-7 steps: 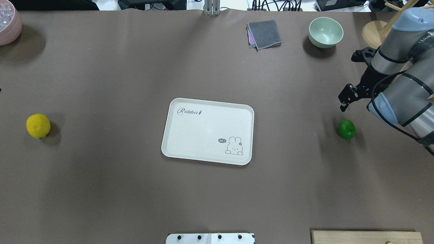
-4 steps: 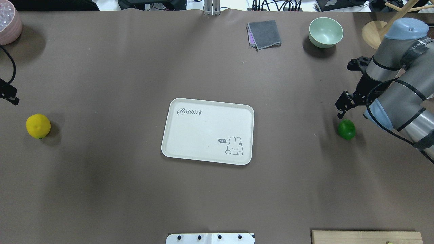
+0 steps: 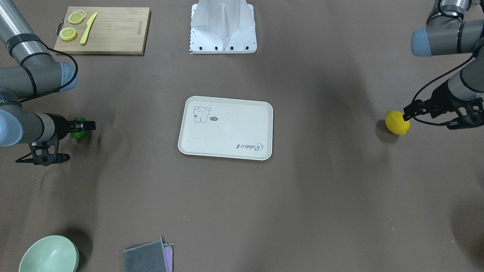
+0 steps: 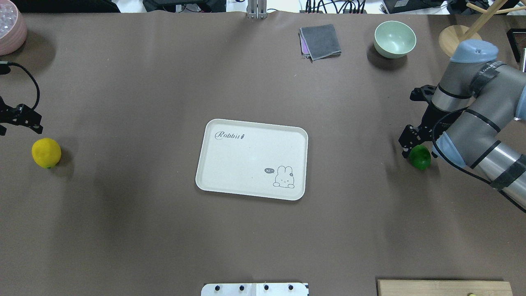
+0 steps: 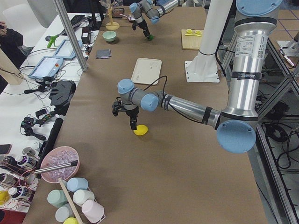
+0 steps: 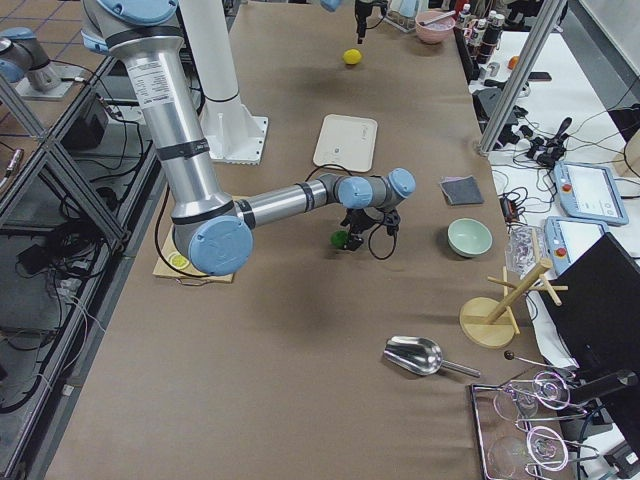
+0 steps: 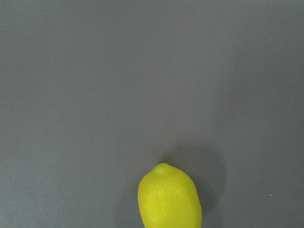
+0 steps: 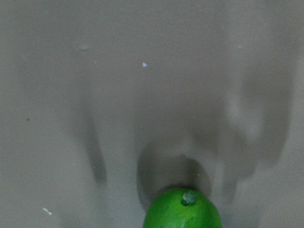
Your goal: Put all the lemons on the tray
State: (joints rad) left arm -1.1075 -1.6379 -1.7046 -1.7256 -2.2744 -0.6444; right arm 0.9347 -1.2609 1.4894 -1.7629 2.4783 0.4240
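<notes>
My left gripper is going to the middle of the yellow lemon (image 3: 397, 122) (image 7: 171, 204). It will close there with its fingers on the lemon's two long sides.
The yellow lemon (image 4: 46, 153) lies on the brown table at the left in the top view, at the right in the front view (image 3: 397, 122) and low in the left wrist view (image 7: 169, 199). My left gripper (image 4: 19, 128) is open and hovers beside it, not touching. The green lemon (image 4: 420, 157) lies at the right in the top view, at the left in the front view (image 3: 78, 128) and at the bottom of the right wrist view (image 8: 183, 211). My right gripper (image 4: 416, 146) is open just above it, one finger at its side. The cream tray (image 4: 251, 159) with "Rabbit" lettering sits empty mid-table.
A pale green bowl (image 4: 395, 38), a folded grey cloth (image 4: 320, 41) and a wooden stand (image 4: 454, 39) sit at the far right. A pink bowl (image 4: 10, 28) is at the far left. A cutting board (image 3: 109, 32) with lemon slices and a knife lies near the robot's base.
My right gripper has moved down and toward the green lemon, now over it. My left gripper has come into view from the left edge toward the yellow lemon. Neither lemon has moved.
</notes>
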